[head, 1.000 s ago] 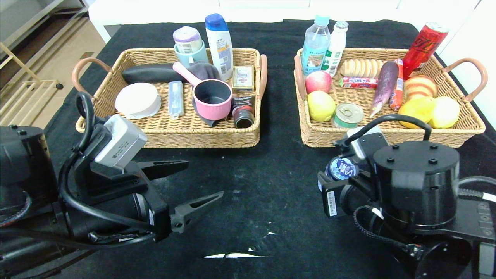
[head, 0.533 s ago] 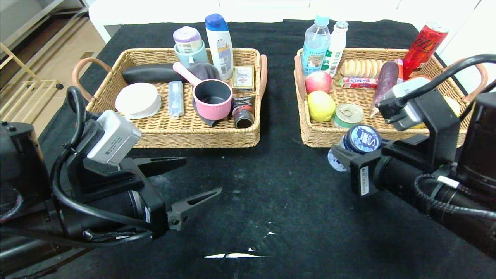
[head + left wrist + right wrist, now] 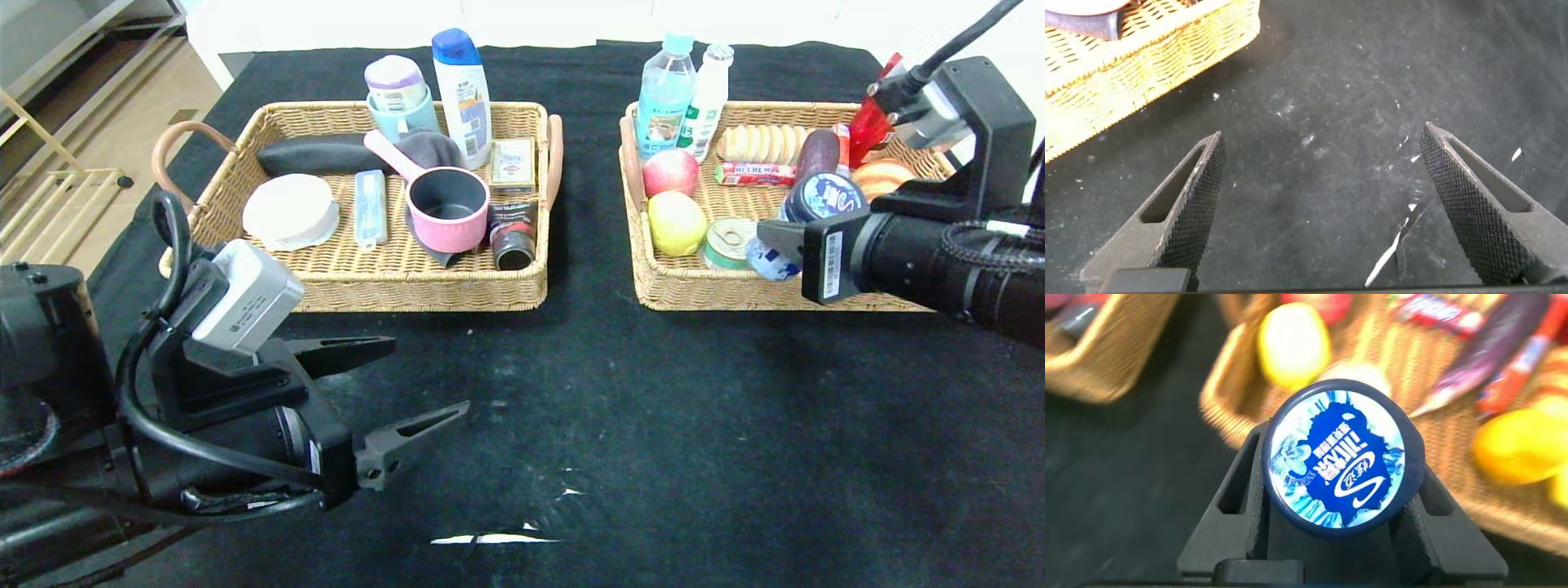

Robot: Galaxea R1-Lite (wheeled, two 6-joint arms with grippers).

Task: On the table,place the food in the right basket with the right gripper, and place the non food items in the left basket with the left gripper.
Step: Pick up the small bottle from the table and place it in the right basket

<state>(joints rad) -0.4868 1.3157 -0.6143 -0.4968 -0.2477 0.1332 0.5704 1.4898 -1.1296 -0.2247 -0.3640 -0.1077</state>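
Note:
The robot's right gripper should release the dark blue jar between the green-labelled tin and the purple eggplant (image 3: 764, 220) (image 3: 1404, 367).
My right gripper (image 3: 793, 227) is shut on the dark blue jar (image 3: 819, 198), holding it tilted over the near part of the right basket (image 3: 694, 296), beside the green-labelled tin (image 3: 729, 242). In the right wrist view the jar's blue printed end (image 3: 1343, 457) fills the space between the fingers (image 3: 1226, 508). My left gripper (image 3: 429, 376) hangs open over the black table (image 3: 620, 408) in front of the left basket (image 3: 408, 286), with nothing between its fingertips (image 3: 1204, 175). That basket holds the pink saucepan (image 3: 449, 208), the grey slim case (image 3: 370, 207) and the dark cloth (image 3: 431, 147).
The left basket also carries a shampoo bottle (image 3: 462, 94), a white round box (image 3: 291, 211) and a small dark tube (image 3: 513, 237). Fruit (image 3: 676, 222), biscuits, two bottles (image 3: 665, 94) and a red can (image 3: 869, 122) crowd the right basket. A white scuff (image 3: 494, 538) marks the table's front.
My right arm has lifted the blue jar from low over the table's front right and carried it away from me, over the right basket. The left arm has barely shifted.

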